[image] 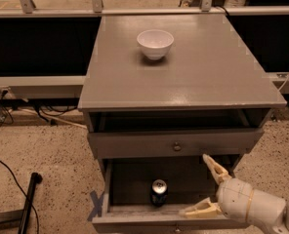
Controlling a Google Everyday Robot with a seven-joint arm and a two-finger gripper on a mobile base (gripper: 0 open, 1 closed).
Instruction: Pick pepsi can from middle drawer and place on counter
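I should next grip the body (159,195) of the pepsi can in the open middle drawer.
The pepsi can (159,192) stands upright in the open middle drawer (130,179), near its low front wall and a little left of centre. My gripper (199,186) is at the drawer's right side, its two tan fingers spread wide apart and empty. One finger (214,167) points up toward the drawer front above, the other (199,210) lies over the drawer's front edge. The can is to the left of the gripper, apart from it. The counter (203,77) spans the cabinet top.
A white bowl (155,43) sits on the counter toward the back. A closed drawer front with a round knob (176,146) is right above the open drawer. A black pole (28,199) and cables lie on the speckled floor at left.
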